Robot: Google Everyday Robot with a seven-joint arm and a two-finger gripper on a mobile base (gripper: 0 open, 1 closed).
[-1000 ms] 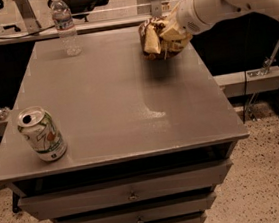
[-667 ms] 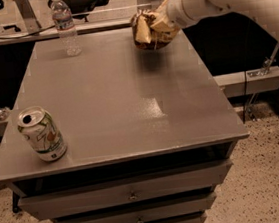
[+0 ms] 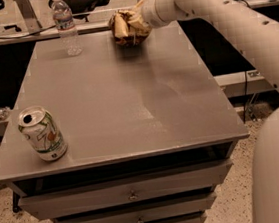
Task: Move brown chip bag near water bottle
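Next, my gripper releases the brown chip bag by the grey table's far edge (image 3: 101, 44), beside the water bottle.
The brown chip bag (image 3: 126, 27) is crumpled in my gripper (image 3: 137, 24), held just above the far edge of the grey table (image 3: 113, 101), right of centre. The gripper is shut on the bag and my white arm reaches in from the upper right. The water bottle (image 3: 65, 25), clear with a white cap, stands upright at the table's far left, roughly a bag's width left of the bag.
A green-and-white soda can (image 3: 42, 133) stands near the table's front left corner. The table has drawers (image 3: 131, 195) below its front edge. A counter with dark equipment runs behind the table. My arm's lower link fills the right edge.
My gripper has carried the chip bag leftward along the far edge, closer to the water bottle. The bottle and the can have not moved.
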